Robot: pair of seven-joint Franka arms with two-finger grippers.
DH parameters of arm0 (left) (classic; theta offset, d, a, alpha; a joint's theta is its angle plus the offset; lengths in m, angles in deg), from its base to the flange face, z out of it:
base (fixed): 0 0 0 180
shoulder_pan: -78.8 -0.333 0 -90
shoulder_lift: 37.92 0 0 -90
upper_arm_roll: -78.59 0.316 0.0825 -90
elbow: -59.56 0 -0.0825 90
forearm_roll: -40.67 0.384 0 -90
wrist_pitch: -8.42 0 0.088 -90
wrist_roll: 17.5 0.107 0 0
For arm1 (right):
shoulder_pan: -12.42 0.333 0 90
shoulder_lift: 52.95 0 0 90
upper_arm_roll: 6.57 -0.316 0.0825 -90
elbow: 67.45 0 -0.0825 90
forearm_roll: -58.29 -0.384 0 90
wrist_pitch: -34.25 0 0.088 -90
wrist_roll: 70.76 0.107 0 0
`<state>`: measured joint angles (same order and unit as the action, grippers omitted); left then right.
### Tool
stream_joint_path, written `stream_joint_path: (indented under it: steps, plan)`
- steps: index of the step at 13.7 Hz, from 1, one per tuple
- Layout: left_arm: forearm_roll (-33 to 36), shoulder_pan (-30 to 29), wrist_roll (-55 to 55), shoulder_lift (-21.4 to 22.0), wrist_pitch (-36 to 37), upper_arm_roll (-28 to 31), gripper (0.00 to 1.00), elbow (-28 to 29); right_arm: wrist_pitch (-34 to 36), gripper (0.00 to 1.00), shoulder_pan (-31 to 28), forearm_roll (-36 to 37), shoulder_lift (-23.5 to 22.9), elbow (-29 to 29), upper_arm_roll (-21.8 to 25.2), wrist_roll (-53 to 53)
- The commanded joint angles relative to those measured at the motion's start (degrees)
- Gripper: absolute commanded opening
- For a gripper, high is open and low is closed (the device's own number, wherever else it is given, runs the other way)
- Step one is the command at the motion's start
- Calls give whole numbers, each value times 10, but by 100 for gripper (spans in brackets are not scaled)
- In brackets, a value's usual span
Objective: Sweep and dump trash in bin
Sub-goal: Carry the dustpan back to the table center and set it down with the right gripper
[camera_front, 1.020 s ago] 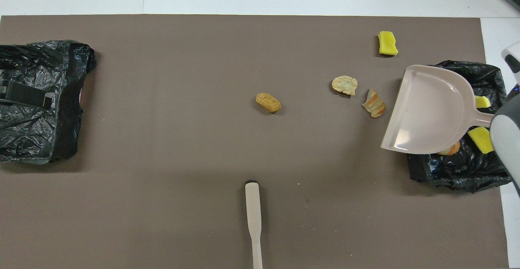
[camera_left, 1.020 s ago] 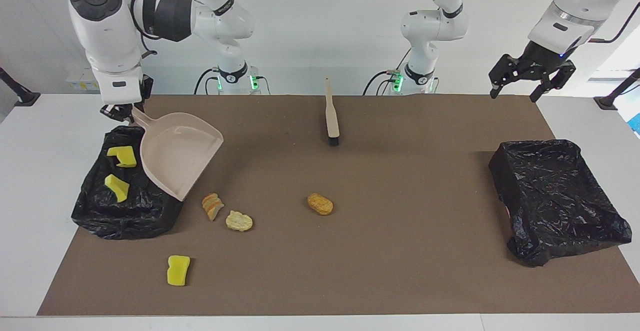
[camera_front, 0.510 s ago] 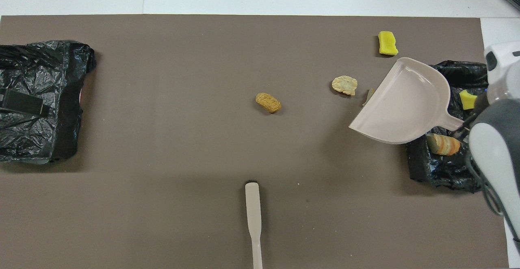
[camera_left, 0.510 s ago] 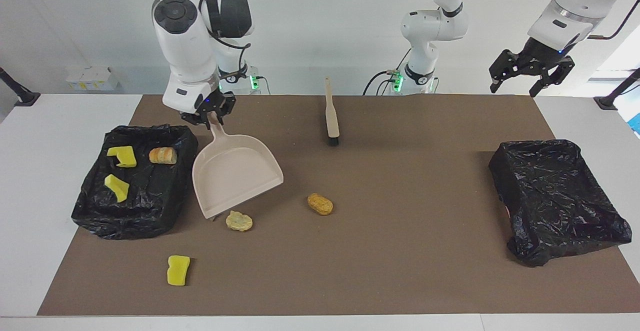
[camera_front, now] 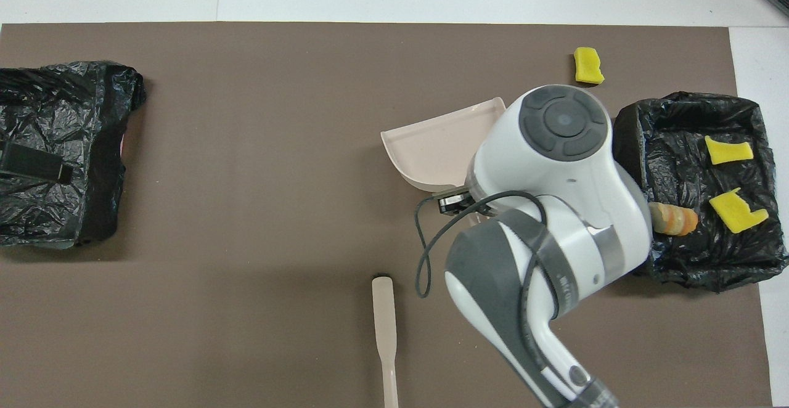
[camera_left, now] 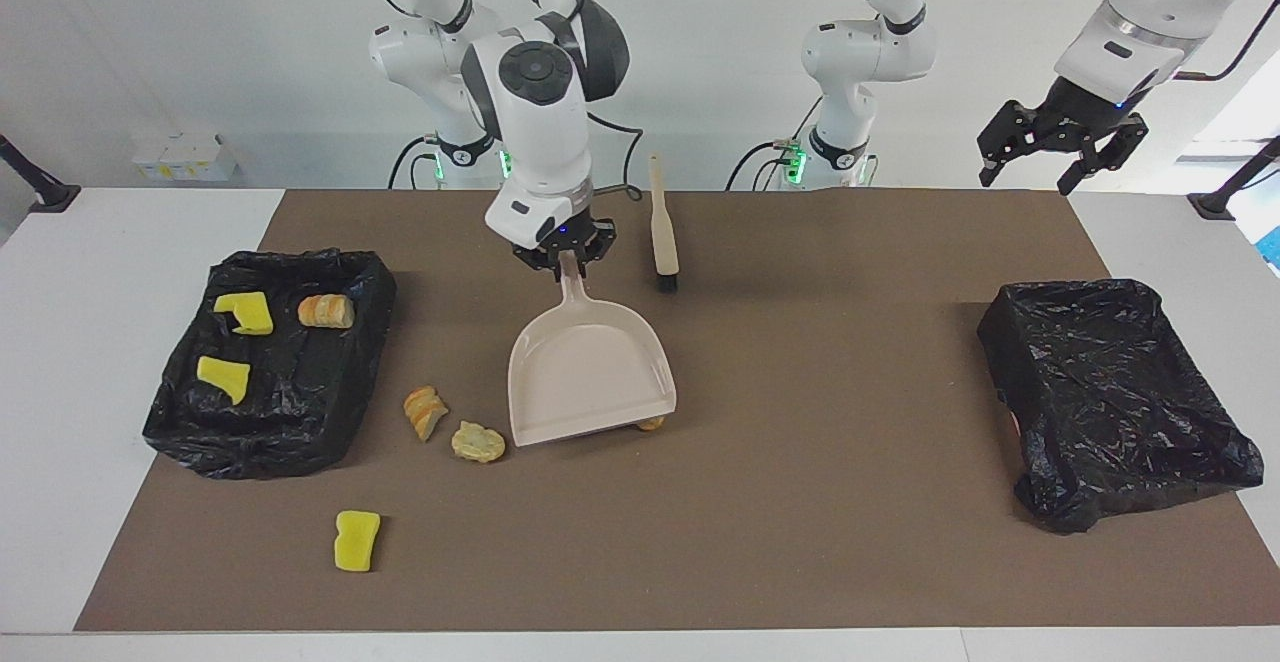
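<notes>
The robot's right gripper will set the beige dustpan down on the open brown mat straight [camera_front: 376,163] beyond the beige brush.
My right gripper [camera_left: 563,260] is shut on the handle of the beige dustpan [camera_left: 590,372], which hangs tilted over the mat's middle. Its lip covers an orange chunk [camera_left: 650,424], of which only an edge shows. Loose trash lies on the mat toward the right arm's end: a striped bread piece [camera_left: 425,412], a pale chunk [camera_left: 477,441] and a yellow sponge [camera_left: 357,540] [camera_front: 588,65]. The black-lined bin [camera_left: 300,260] [camera_front: 678,97] holds two yellow sponge pieces [camera_left: 245,313] [camera_left: 222,378] and a bread chunk [camera_left: 326,311]. My left gripper [camera_left: 1060,147] waits open, raised at the left arm's end.
A beige brush [camera_left: 662,227] [camera_front: 384,328] lies on the brown mat near the robots, just beside the right gripper. A second black-lined bin [camera_left: 1100,287] [camera_front: 61,69] sits at the left arm's end. In the overhead view the right arm hides most of the dustpan's handle.
My right arm has swung the dustpan away from the bin to the mat's middle, where it now covers the orange chunk. The bread chunk in the bin has come into view. The left gripper barely moved.
</notes>
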<state>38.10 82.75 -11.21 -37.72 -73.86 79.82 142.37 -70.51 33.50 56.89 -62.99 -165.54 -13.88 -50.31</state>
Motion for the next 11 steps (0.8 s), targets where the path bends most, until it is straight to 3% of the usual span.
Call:
stream_joint_path:
  steps: [1, 11]
  plan:
    - [8, -7, 5, 16, -5, -4, 100, 17, -34, 0, 41, -22, -16, 4, 4, 90]
    - [8, -7, 5, 16, -5, -5, 100, 17, -69, 0, 137, -87, -38, 9, 1, 224]
